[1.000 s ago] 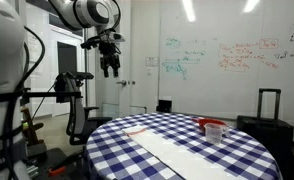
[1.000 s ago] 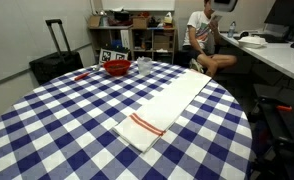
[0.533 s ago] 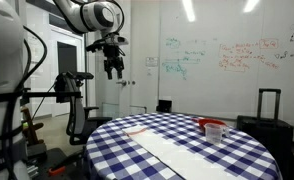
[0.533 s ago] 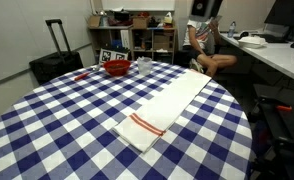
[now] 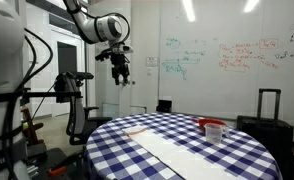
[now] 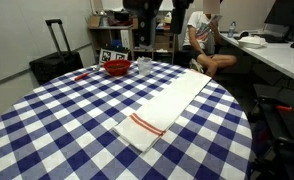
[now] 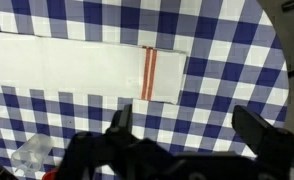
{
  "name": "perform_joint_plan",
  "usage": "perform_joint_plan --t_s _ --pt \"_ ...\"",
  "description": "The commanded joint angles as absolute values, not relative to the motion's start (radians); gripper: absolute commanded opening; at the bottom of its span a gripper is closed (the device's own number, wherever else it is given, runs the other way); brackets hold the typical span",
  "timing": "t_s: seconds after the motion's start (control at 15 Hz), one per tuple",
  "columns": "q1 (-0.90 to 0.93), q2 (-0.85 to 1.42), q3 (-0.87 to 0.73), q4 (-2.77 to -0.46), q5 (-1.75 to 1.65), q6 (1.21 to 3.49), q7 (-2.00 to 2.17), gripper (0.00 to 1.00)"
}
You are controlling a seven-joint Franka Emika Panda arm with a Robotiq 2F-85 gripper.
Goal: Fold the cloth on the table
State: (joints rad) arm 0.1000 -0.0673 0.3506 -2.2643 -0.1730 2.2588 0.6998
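Note:
Next, I go to the striped end of the cloth and close my gripper on the cloth's corner nearer the red bowl [image 5: 143, 127] [image 7: 175, 101].
The cloth [image 6: 167, 104], a long narrow white towel with two thin red stripes [image 6: 139, 123] near its end, lies flat on the round table [image 6: 57, 125] with the blue-and-white checked cover. It also shows in the wrist view [image 7: 77, 68] and as a pale strip in an exterior view [image 5: 173, 150]. My gripper [image 5: 121, 70] hangs high in the air over the table, open and empty. In the wrist view the gripper [image 7: 187, 125] has its fingers [image 7: 122, 122] spread wide, far above the checked cover just past the cloth's striped end.
A red bowl [image 6: 116, 68] and a clear cup [image 6: 142, 64] stand at the table's far side. A black suitcase [image 6: 55, 58], shelves and a seated person [image 6: 202, 35] are behind. An office chair [image 5: 77, 100] stands beside the table.
My arm has swung towards the table and dropped slightly. It now enters the top of the view that looks across the table. The cloth has not moved.

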Motion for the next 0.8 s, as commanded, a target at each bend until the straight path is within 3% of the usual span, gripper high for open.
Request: perform_joint_plan --t_s 0.0,0.73 --pt "0.140 0.104 0.304 -2.145 -0.245 2.266 0.771 1.00" --pt "0.267 0.484 0.095 -1.844 -0.274 2.299 0.755 1.00"
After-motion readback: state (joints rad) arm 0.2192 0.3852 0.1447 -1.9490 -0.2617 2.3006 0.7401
